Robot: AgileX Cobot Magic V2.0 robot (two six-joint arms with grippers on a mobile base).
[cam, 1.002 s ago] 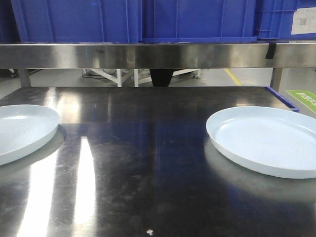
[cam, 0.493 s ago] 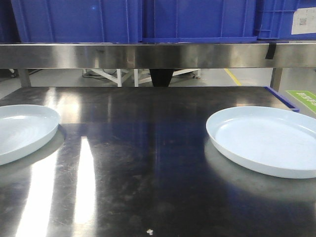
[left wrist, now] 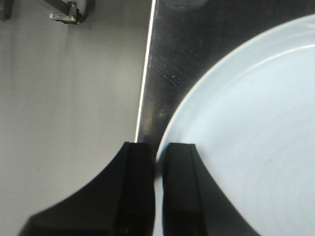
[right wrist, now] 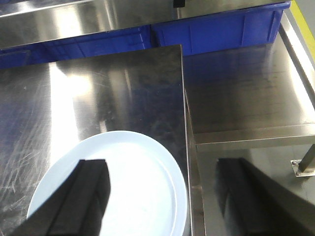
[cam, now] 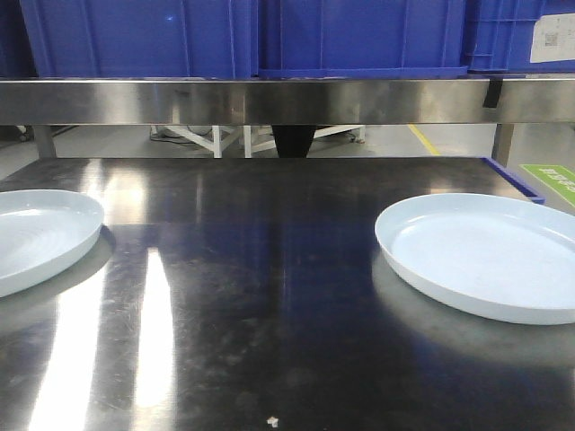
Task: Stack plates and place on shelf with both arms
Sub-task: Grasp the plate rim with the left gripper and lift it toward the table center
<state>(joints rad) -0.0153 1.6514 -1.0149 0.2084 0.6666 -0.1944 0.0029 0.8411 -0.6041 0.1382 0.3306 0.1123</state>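
Observation:
The robot's left gripper will release its plate on the bare middle of the dark steel table (cam: 228,243), next to the other plate.
Two pale blue-white plates lie on the dark steel table. The left plate (cam: 36,238) sits at the table's left edge and the right plate (cam: 485,256) at the right. In the left wrist view my left gripper (left wrist: 158,162) is shut on the rim of the left plate (left wrist: 246,123), one finger (left wrist: 138,187) outside it and one (left wrist: 179,187) inside. My right gripper (right wrist: 165,164) is wide open above the right plate (right wrist: 138,167). Its left finger (right wrist: 91,191) is over the plate's inside and its right finger (right wrist: 241,191) is beyond the table edge. Neither arm shows in the front view.
A steel shelf (cam: 287,101) runs across above the back of the table, carrying blue bins (cam: 269,36). The table's left edge (left wrist: 145,88) drops to grey floor. On the right, a lower steel ledge (right wrist: 246,98) adjoins the table. A blue tray edge (cam: 517,180) lies back right.
The left plate has slid a little to the left, its right rim drawing back from the table's middle. The right plate has stayed put.

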